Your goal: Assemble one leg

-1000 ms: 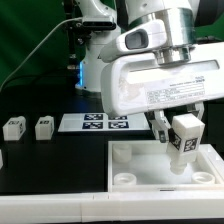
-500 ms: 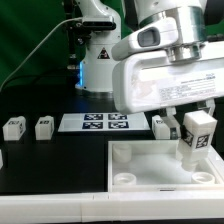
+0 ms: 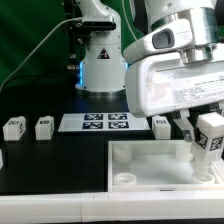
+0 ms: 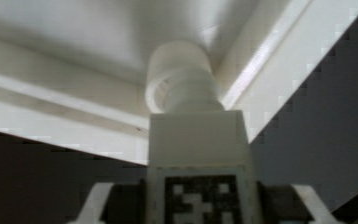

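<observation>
The white leg, now upright over the large tray-like piece, will be let go by my gripper, standing in the tray's front corner (image 3: 201,180) (image 4: 181,50), across from the round front socket.
My gripper (image 3: 209,138) is shut on a white leg (image 3: 208,143) with a black-and-white tag on its face. It holds the leg upright over the right side of the large white tray-like piece (image 3: 150,152), near its right wall. In the wrist view the leg (image 4: 197,130) runs up from between my fingers (image 4: 105,200), its round end over the tray's white ridges (image 4: 60,85). Two more legs (image 3: 14,127) (image 3: 44,127) stand on the black table at the exterior view's left. Another leg (image 3: 160,125) stands behind the tray.
The marker board (image 3: 95,122) lies flat behind the tray. The robot's white base (image 3: 100,60) stands at the back. A round socket (image 3: 124,178) shows in the tray's front left corner. A white table edge (image 3: 50,205) runs along the front.
My gripper has moved toward the exterior view's right with the leg in it, from about the tray's middle right to its right wall. The other legs have not moved.
</observation>
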### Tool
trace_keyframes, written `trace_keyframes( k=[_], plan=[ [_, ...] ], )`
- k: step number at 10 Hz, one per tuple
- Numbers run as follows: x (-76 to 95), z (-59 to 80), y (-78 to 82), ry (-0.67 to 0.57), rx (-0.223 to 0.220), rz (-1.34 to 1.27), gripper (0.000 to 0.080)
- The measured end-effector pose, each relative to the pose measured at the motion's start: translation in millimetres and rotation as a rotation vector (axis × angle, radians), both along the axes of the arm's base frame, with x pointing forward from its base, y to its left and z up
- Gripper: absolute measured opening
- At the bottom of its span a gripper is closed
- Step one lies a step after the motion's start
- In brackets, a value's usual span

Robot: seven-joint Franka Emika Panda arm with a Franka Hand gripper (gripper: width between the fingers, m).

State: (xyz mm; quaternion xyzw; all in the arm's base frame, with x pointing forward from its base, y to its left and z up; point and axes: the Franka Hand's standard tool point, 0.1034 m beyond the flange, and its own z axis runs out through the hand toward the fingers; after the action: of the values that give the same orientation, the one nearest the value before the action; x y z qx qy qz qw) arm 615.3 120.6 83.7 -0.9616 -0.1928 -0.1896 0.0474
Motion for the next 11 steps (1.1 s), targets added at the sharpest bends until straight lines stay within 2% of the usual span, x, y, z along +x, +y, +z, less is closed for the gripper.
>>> trace_keyframes(
  k=[3,7,11],
  plan=[
    [3.3,-0.9,3.6,-0.007,0.001,0.006,0.029],
    [4.9,-11.7,-14.2,-0.015,-0.006,-0.008,0.029],
    [12.3,-13.0,-15.7,-0.081,-0.002,-0.023,0.029]
  ],
)
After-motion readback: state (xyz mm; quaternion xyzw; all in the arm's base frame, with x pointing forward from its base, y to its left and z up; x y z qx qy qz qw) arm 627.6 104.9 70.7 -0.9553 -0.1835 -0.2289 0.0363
